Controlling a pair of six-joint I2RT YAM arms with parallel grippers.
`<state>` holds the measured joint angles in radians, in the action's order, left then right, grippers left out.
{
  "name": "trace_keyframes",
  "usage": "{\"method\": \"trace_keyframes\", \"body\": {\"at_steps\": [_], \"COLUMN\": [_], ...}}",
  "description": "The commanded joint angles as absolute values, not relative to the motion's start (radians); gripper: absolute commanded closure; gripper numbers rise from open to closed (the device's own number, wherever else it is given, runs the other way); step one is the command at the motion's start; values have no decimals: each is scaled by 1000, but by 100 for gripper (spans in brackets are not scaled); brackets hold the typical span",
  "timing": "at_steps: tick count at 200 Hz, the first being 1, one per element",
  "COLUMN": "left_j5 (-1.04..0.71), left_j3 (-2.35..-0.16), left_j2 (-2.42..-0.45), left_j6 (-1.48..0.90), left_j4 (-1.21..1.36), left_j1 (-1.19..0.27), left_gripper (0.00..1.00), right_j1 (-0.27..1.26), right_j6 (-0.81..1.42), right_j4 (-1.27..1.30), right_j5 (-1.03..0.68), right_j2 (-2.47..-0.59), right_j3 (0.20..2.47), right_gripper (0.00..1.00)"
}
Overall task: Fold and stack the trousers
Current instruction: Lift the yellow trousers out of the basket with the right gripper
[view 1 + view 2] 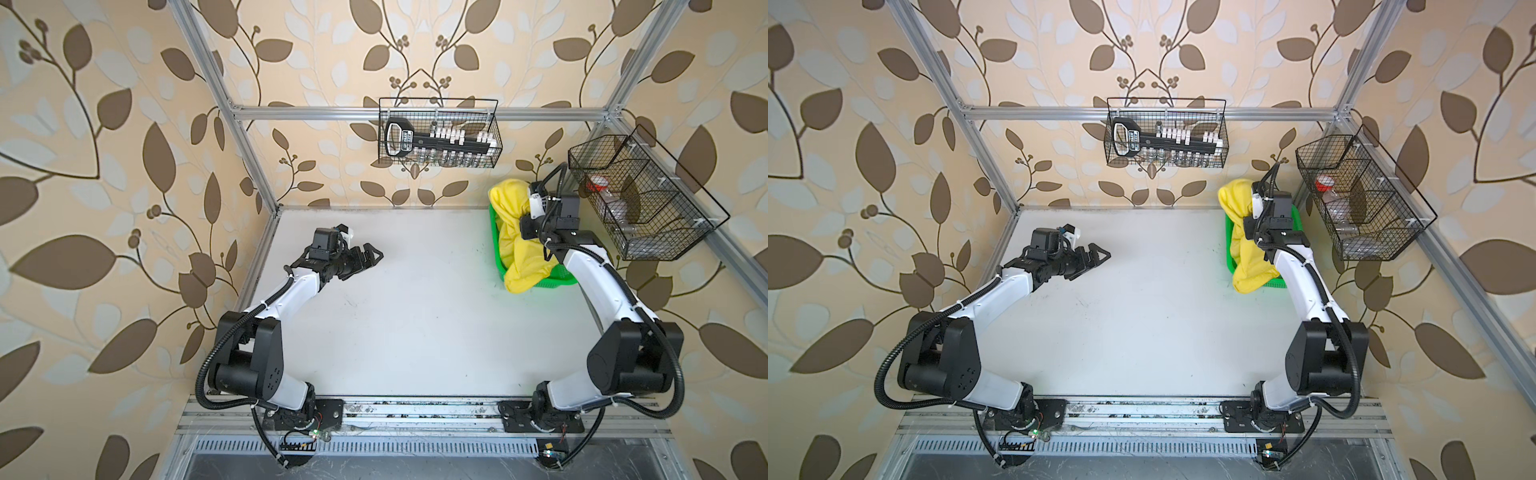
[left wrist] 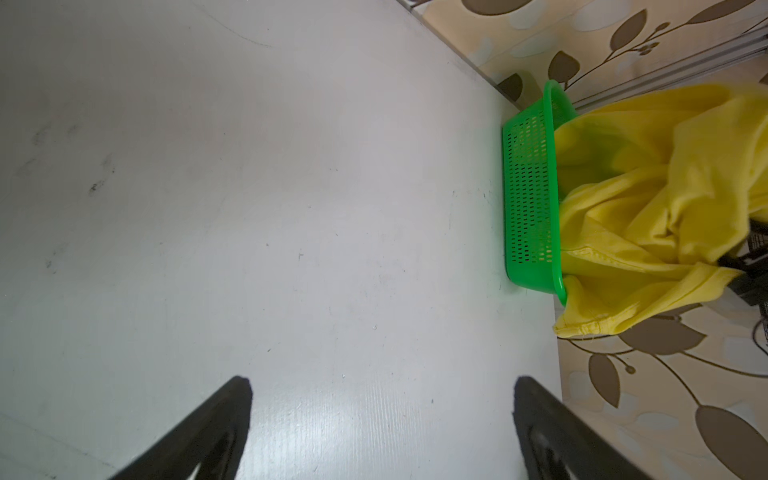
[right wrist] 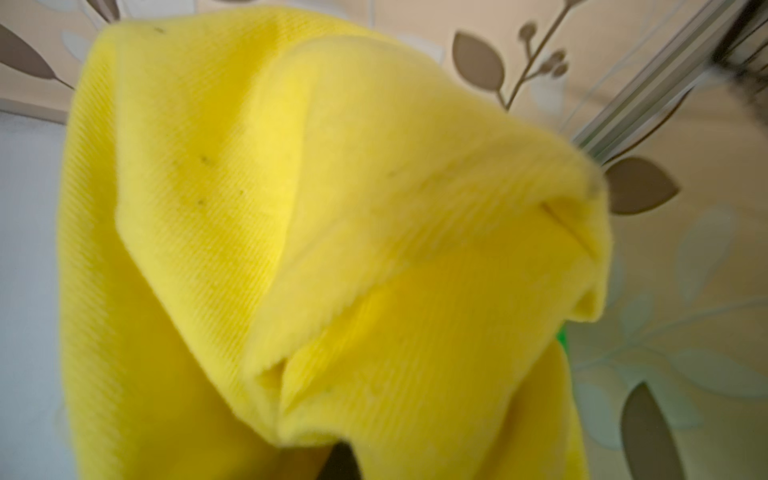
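Observation:
Next, I let go of the yellow trousers with my right gripper on the bare middle of the white table [image 1: 415, 318], clear of the green basket.
The bright yellow trousers [image 1: 513, 237] [image 1: 1241, 241] hang bunched out of the green mesh basket [image 1: 495, 232] [image 1: 1229, 245] at the table's far right; one end spills over the basket's near rim. My right gripper [image 1: 523, 216] [image 1: 1250, 216] is over the basket, shut on a raised fold of the trousers [image 3: 332, 208]; cloth fills the right wrist view and hides the fingers except a dark tip. My left gripper [image 1: 376, 253] [image 1: 1105, 254] [image 2: 382, 386] hovers open and empty over bare table at the left, facing the basket [image 2: 528, 199] and trousers [image 2: 648, 199].
A black wire basket [image 1: 440, 133] with a black tool and white pieces hangs on the back rail. A second wire basket [image 1: 640, 199] hangs on the right rail close to the right arm. Metal frame posts border the white table [image 1: 415, 311].

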<state>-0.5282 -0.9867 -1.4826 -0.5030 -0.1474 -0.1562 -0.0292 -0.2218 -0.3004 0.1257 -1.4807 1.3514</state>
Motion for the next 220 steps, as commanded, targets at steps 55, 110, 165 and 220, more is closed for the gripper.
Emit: {"method": "trace_keyframes", "body": {"at_steps": [55, 110, 165, 220], "left_j5": [-511, -388, -93, 48], "left_j3": [-1064, -1115, -1184, -1151], "left_j2": [-1456, -1384, -1214, -1138], "left_j6": [-464, -442, -390, -361], "left_j4": [-192, -282, -516, -719], "left_j1": [-155, -116, 16, 58], "left_gripper": [1, 1, 1, 1], "right_j1": [241, 659, 799, 720], "right_j6": [-525, -707, -301, 222], "right_j4": [-103, -53, 2, 286], "right_j5": [225, 278, 123, -178], "right_j2": [-1249, -1241, -1262, -1358], "right_j3": [1490, 1666, 1547, 1046], "right_gripper": [98, 98, 97, 71]}}
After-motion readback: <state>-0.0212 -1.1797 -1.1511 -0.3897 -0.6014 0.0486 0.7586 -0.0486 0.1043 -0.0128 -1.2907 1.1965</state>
